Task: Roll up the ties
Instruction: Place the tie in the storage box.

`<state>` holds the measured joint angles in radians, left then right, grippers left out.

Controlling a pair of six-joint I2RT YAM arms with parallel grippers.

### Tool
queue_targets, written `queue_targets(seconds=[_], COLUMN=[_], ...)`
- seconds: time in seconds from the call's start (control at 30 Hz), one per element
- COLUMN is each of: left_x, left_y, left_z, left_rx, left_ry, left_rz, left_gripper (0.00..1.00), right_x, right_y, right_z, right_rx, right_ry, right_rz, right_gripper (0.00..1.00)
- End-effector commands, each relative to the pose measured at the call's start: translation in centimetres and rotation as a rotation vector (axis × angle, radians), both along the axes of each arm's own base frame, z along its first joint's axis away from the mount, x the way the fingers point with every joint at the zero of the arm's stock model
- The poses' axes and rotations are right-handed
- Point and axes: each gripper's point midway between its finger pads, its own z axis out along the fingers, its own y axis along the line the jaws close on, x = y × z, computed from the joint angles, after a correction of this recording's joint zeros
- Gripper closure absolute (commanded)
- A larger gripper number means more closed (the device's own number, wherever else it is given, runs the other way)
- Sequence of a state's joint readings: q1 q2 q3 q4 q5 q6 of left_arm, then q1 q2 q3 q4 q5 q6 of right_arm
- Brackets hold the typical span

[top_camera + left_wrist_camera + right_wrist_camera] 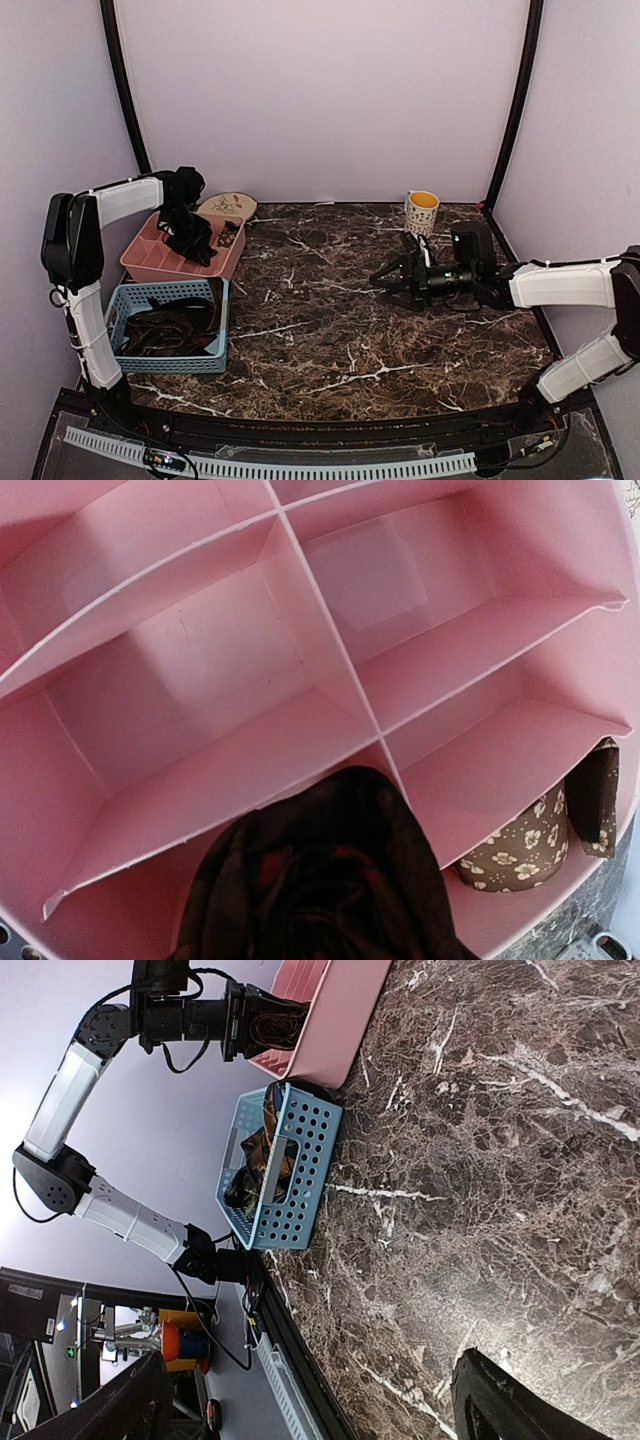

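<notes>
The robot's left gripper needs to release the dark rolled tie in the pink tray's front compartment [196,257] [265,900] beside the brown floral tie.
My left gripper [190,238] hangs over the pink divided tray [150,262] and is shut on a dark reddish-brown rolled tie [330,880]. The tie covers the fingers in the left wrist view and sits just above a near compartment of the tray [200,660]. A brown floral rolled tie [515,845] lies in the compartment to the right, with its loose end sticking up beside it. Several loose dark ties [170,325] lie in the blue basket [215,362]. My right gripper [388,278] is open and empty, low over the marble table, with both fingers [505,1400] spread wide.
A white mug [422,210] with yellow inside stands at the back right. A pale patterned dish [228,205] lies behind the pink tray. The blue basket [290,1160] stands directly in front of the pink tray [330,1010] at the table's left edge.
</notes>
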<state>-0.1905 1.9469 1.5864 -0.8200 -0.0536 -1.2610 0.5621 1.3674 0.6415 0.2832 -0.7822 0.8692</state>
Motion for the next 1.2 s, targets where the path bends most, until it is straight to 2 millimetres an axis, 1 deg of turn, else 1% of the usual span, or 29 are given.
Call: queue_targets(seconds=[0.0, 0.33, 0.67, 0.9, 0.97, 1.07, 1.17], left_x=[-1.1, -2.7, -3.5, -3.9, -3.9, -3.9, -3.3], left_y=[2.0, 2.9, 2.4, 2.1, 2.0, 1.8, 1.9], left_z=[-2.1, -4.7, -7.8, -9.5, -9.9, -10.2, -8.9], left_rx=[0.054, 0.082, 0.06, 0.052, 0.046, 0.048, 0.084], left_ry=[0.082, 0.174, 0.252, 0.297, 0.308, 0.317, 0.301], left_rz=[0.078, 0.151, 0.18, 0.185, 0.184, 0.175, 0.167], left_gripper=[0.92, 0.92, 0.92, 0.91, 0.87, 0.75, 0.63], right_x=[0.8, 0.8, 0.8, 0.7, 0.7, 0.6, 0.6], right_y=[0.3, 0.2, -0.1, -0.3, -0.3, -0.4, -0.4], right_z=[1.2, 0.9, 0.6, 0.5, 0.5, 0.5, 0.5], right_rx=[0.021, 0.009, 0.001, -0.001, -0.001, -0.001, 0.0], right_ry=[-0.041, -0.037, -0.031, -0.028, -0.028, -0.027, -0.03], right_rz=[0.001, 0.0, -0.002, -0.006, -0.006, -0.007, -0.008], right_gripper=[0.03, 0.03, 0.03, 0.03, 0.03, 0.03, 0.03])
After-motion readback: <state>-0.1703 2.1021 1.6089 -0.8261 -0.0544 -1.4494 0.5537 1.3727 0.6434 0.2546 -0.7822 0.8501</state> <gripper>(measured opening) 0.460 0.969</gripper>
